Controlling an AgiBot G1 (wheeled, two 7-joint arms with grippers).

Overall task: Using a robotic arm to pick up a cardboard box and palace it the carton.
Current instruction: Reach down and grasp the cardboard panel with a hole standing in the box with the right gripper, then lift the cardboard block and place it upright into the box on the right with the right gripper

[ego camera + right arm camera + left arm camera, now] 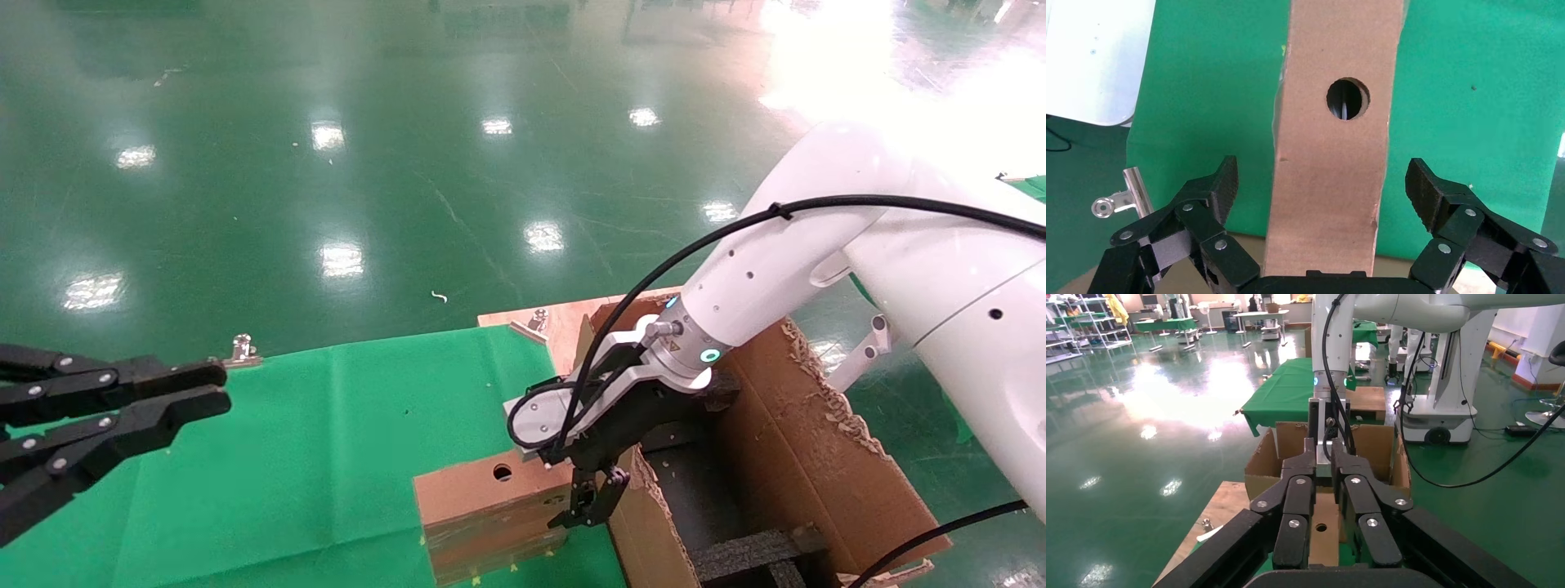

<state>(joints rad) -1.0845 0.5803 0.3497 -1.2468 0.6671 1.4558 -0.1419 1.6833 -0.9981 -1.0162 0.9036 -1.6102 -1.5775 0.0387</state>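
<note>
Next, my right gripper grips the small cardboard box on the wide sides (555,506) (1273,174), between its round hole and the end beside the carton.
The small cardboard box (482,502), with a round hole in its face, stands on the green cloth right beside the carton (817,457). The white right arm reaches down to it. My right gripper (592,490) is open. In the right wrist view the gripper (1322,174) straddles the box (1333,141), with both fingers standing clear of the box's sides. My left gripper (222,388) is parked low at the far left, shut and empty. In the left wrist view the gripper (1322,447) faces the box (1324,536) and the carton (1379,447).
A green cloth (310,441) covers the table, held by metal clips (243,349) (538,318) on a wooden board edge. Black foam inserts (752,555) lie inside the carton, which has ragged flaps. A glossy green floor lies beyond the table.
</note>
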